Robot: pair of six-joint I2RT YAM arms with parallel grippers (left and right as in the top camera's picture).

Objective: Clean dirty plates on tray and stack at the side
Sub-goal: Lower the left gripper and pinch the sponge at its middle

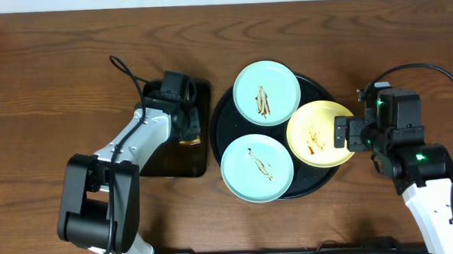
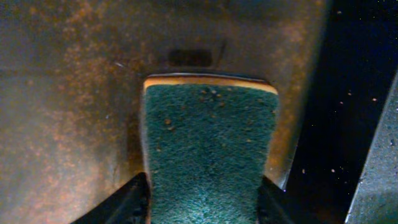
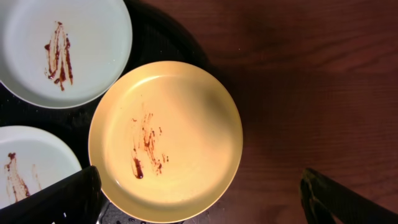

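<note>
My right gripper will grip the yellow plate's outer edge (image 1: 353,153) (image 3: 239,164) where it hangs over the round black tray, on the side away from the mint-blue plates.
Three plates lie on the round black tray (image 1: 220,127), each smeared with brown. One mint-blue plate (image 1: 265,92) is at the back, another mint-blue plate (image 1: 257,168) at the front, and the yellow plate (image 1: 319,133) at the right, overhanging the rim. My right gripper (image 1: 348,133) hovers open over the yellow plate's (image 3: 165,140) right edge, one finger on each side and nothing between them (image 3: 200,180). My left gripper (image 1: 186,127) is down on the rectangular tray. Its fingers (image 2: 140,199) press both sides of the green-and-yellow sponge (image 2: 208,137).
The small rectangular black tray (image 1: 201,159) lies left of the round one, under my left gripper. Bare brown wood tabletop (image 1: 361,44) stretches to the right of the round tray and along the back. The left arm's cable (image 1: 125,74) loops above its wrist.
</note>
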